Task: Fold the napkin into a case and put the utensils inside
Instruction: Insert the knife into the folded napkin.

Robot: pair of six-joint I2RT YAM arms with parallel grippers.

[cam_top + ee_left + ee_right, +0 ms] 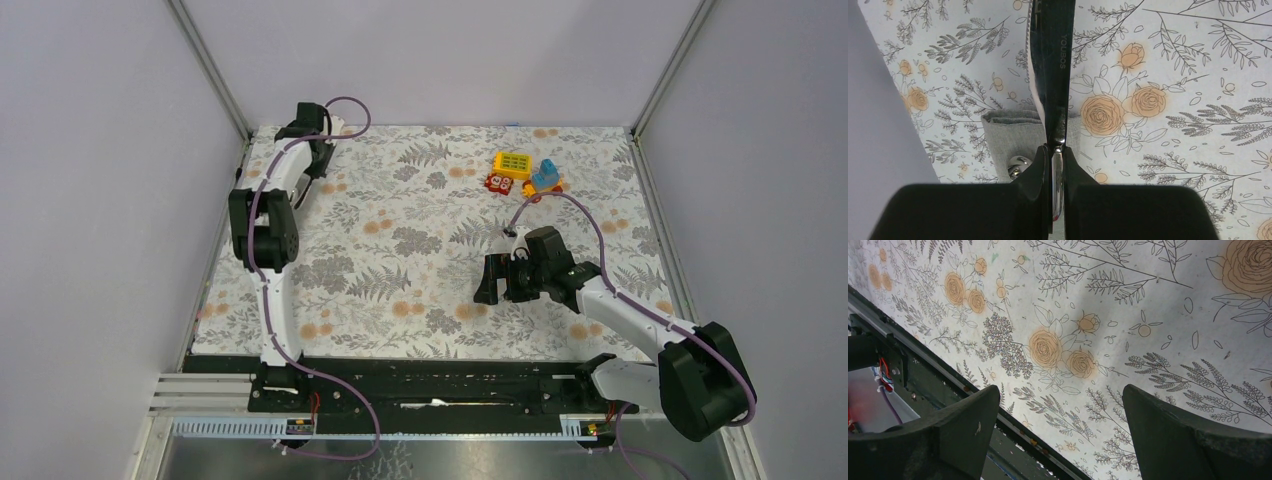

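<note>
Next, the left gripper sets the knife free on the folded grey napkin (309, 194) (1052, 185) beside the spoon.
My left gripper (1057, 151) is shut on a slim metal utensil, a knife (1050, 65), whose serrated blade runs away from the jaws across the view. Under it lies the grey napkin (1007, 134), folded, on the floral tablecloth. A spoon's shiny bowl (1018, 167) lies on top of the napkin, beside my left finger. In the top view the left gripper (306, 124) sits at the far left corner, and the arm hides the napkin and utensils there. My right gripper (497, 279) hovers open and holds nothing over the cloth right of centre, fingers (965, 422) wide apart.
Colourful toy blocks (524, 172) stand at the back right of the tablecloth (400, 240). The black rail (933, 382) of the table's front edge runs below my right gripper. Grey walls close in the left, right and back sides.
</note>
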